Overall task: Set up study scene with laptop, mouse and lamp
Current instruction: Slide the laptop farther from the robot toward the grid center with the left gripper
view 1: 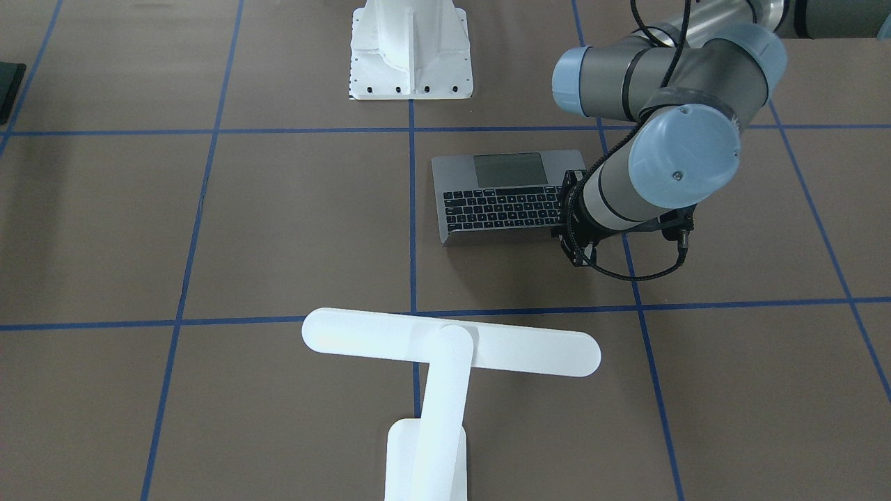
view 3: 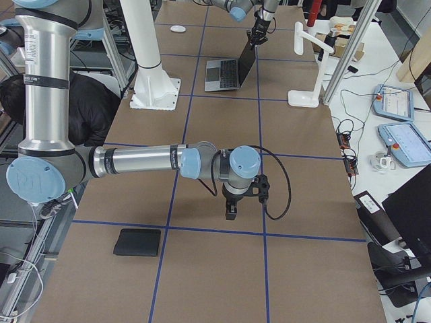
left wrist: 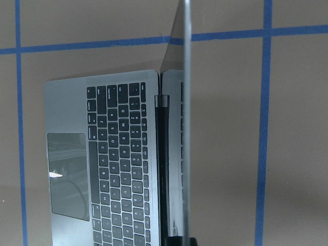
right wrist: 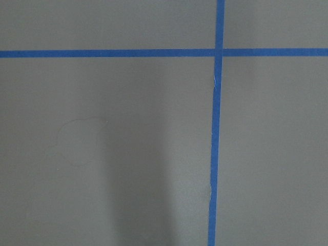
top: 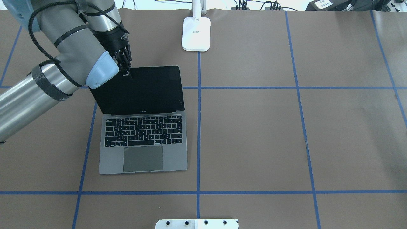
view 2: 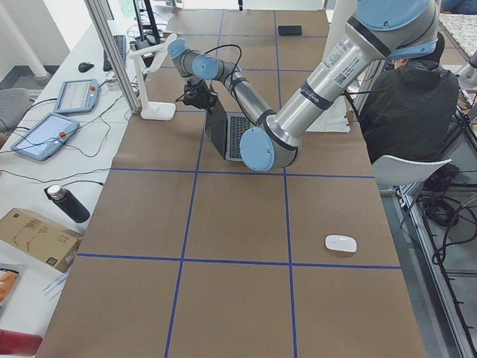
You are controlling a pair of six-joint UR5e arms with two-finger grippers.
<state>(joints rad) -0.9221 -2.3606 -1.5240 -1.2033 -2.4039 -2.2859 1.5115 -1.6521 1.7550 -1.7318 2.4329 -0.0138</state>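
The robot's left gripper needs to release the laptop's screen, which now stands upright above the keyboard, over the bare table (view 1: 511, 268) (left wrist: 205, 185) between the keyboard and the white lamp.
The dark-grey laptop (top: 143, 140) stands open left of the table's middle, its dark screen upright. My left gripper (top: 126, 72) is shut on the top edge of the screen near its middle. In the left wrist view the screen shows edge-on above the keyboard (left wrist: 123, 164). The white T-shaped lamp (view 1: 451, 343) stands past the laptop; its base (top: 196, 33) is at the far edge. The white mouse (view 2: 340, 243) lies far off on the robot's left end. My right gripper (view 3: 231, 212) hovers over bare table; I cannot tell whether it is open or shut.
A black mouse pad (view 3: 137, 242) lies near the robot's right end of the table. The white ribbed pedestal (view 1: 411, 49) stands at the robot's side. Blue tape lines (right wrist: 214, 128) cross the brown table cover. A seated person (view 2: 414, 104) is beside the table.
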